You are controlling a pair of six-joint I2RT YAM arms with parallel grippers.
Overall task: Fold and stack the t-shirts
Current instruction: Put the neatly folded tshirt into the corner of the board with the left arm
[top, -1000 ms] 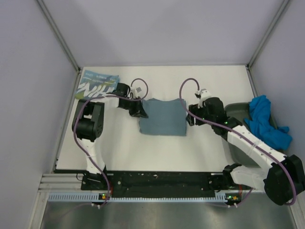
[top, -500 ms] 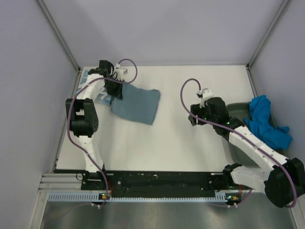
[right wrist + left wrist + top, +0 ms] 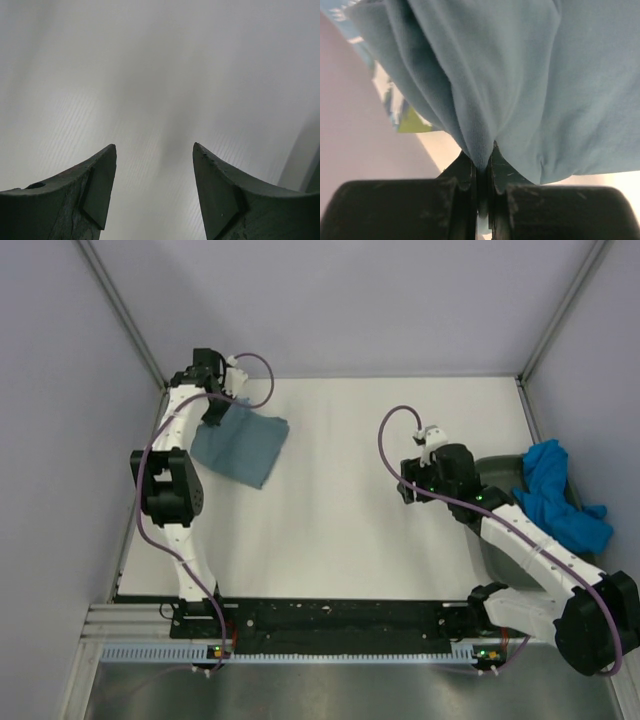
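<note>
Next, I release the slate-teal t-shirt on top of the NIH t-shirt [image 3: 214,423], by the table's far corner, with my left gripper. The slate-teal t-shirt now hangs and trails there.
My left gripper [image 3: 214,408] is shut on an edge of the folded slate-teal t-shirt [image 3: 240,445], which hangs and trails at the table's far left corner. In the left wrist view the jaws [image 3: 482,156] pinch a fold of this shirt [image 3: 520,75]. The NIH t-shirt [image 3: 395,112] shows beneath it as a patch of teal, white and green; in the top view it is hidden. The bright blue t-shirt [image 3: 555,495] lies crumpled on the tray at the right. My right gripper [image 3: 405,490] is open and empty over bare table [image 3: 155,147].
The dark grey-green tray [image 3: 492,472] stands at the table's right edge beside my right arm. Grey walls close in the table on the left, back and right. The white tabletop [image 3: 340,520] lies between the two arms.
My left gripper has carried the folded slate-teal shirt from the table's middle to the far left corner, over the NIH shirt. The right arm has hardly moved.
</note>
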